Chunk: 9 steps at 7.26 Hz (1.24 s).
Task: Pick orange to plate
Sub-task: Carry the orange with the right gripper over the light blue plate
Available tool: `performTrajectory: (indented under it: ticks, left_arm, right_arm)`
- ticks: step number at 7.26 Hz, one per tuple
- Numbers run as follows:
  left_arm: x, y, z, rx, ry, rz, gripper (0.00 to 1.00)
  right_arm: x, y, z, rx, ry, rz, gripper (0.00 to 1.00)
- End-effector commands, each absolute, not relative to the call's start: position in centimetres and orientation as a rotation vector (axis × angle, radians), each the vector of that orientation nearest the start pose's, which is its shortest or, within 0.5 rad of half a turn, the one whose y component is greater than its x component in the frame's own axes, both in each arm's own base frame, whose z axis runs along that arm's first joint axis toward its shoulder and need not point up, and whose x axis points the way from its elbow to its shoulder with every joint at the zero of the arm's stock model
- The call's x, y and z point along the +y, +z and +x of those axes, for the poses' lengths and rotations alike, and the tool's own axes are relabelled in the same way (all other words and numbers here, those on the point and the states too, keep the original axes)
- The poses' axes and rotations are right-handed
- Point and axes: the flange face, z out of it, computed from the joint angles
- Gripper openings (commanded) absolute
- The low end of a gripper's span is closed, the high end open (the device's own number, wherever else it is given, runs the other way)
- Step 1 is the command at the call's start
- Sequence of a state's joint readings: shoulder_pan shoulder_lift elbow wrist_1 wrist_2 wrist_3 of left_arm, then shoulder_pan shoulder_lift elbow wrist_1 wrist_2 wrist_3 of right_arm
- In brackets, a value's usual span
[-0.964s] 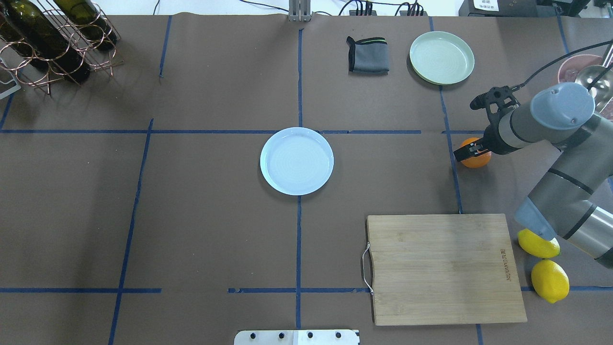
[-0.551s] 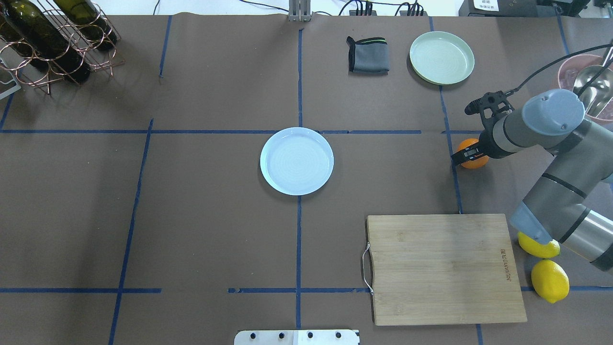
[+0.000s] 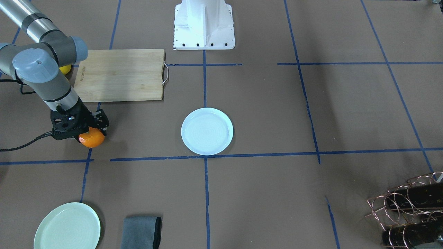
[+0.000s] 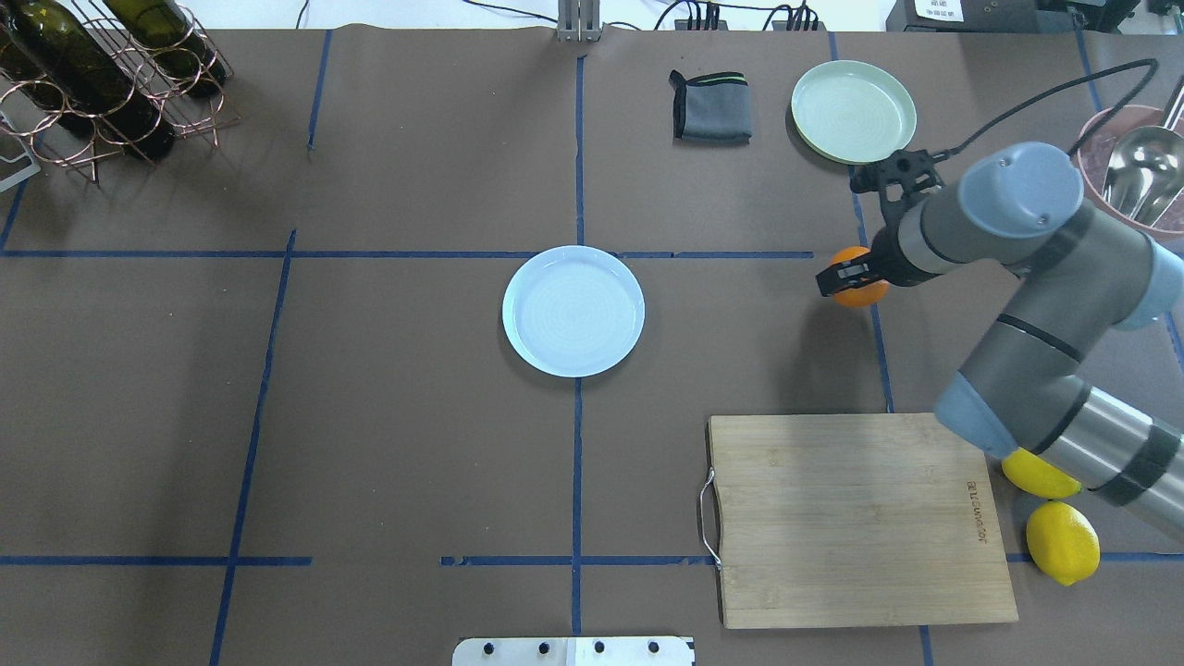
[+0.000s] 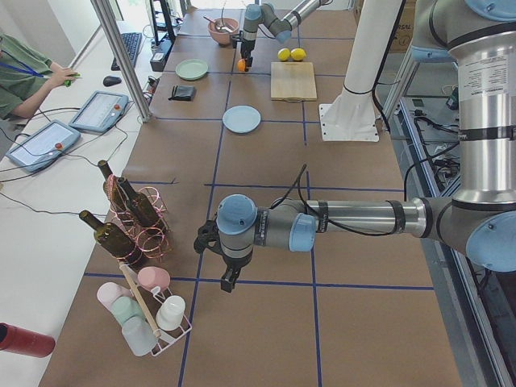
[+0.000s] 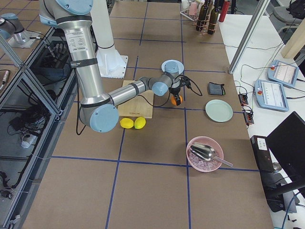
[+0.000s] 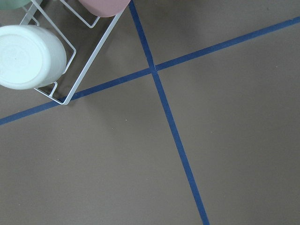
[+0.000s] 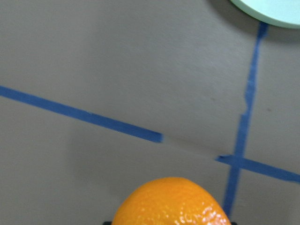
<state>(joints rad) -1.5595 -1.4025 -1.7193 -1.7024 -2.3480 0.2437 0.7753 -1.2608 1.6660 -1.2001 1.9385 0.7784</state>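
Observation:
Next, I let go of the orange with my right gripper on the middle of the empty white plate [image 3: 206,132].
The orange [image 4: 858,289] hangs a little above the brown table, my right gripper [image 4: 847,277] shut on it from above. It is well to the right of the white plate [image 4: 573,356], which lies empty at the table's middle. The front-facing view shows the orange [image 3: 92,139] under the black right gripper [image 3: 86,133], left of the plate [image 3: 207,147]. Only the top of the orange [image 8: 171,201] fills the bottom edge of the right wrist view. My left gripper [image 5: 230,278] hovers far off near the bottle rack; I cannot tell whether it is open or shut.
A mint-green plate [image 4: 853,148] and a folded grey cloth [image 4: 710,111] lie at the back right. A wooden cutting board [image 4: 860,518] and two lemons [image 4: 1062,541] are at the front right. A pink bowl [image 4: 1101,129] with a scoop stands far right, a wine rack [image 4: 102,83] back left.
My right gripper has carried the orange leftward and slightly towards the back, across the blue tape line, towards the white plate. Nothing else has moved.

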Motion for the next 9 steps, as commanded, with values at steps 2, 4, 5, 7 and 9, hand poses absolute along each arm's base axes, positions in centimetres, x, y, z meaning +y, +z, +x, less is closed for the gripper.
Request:
performTrajectory:
  ticks: [2, 4, 5, 7, 9]
  left_arm:
    - [-40.1, 65.7, -6.5, 0.773, 0.257, 0.174, 1.0]
    - [-40.1, 65.7, -6.5, 0.774, 0.255, 0.172, 1.0]
    - [-40.0, 65.7, -6.5, 0.774, 0.255, 0.17, 1.0]
    - [-40.0, 65.7, -6.4, 0.775, 0.255, 0.171, 1.0]
    - [-40.0, 65.7, -6.4, 0.775, 0.255, 0.172, 1.0]
  right_arm:
    - [-49.0, 28.2, -47.3, -0.857, -0.017, 0.214, 0.08]
    - [-47.7, 21.0, -54.6, -0.809, 0.066, 0.204, 0.08]
    - [-47.4, 18.9, -59.2, -0.788, 0.102, 0.199, 0.08]
    - [-48.1, 17.4, -64.3, -0.729, 0.124, 0.211, 0.08]
    - [-48.4, 18.5, -64.7, -0.704, 0.128, 0.206, 0.08]
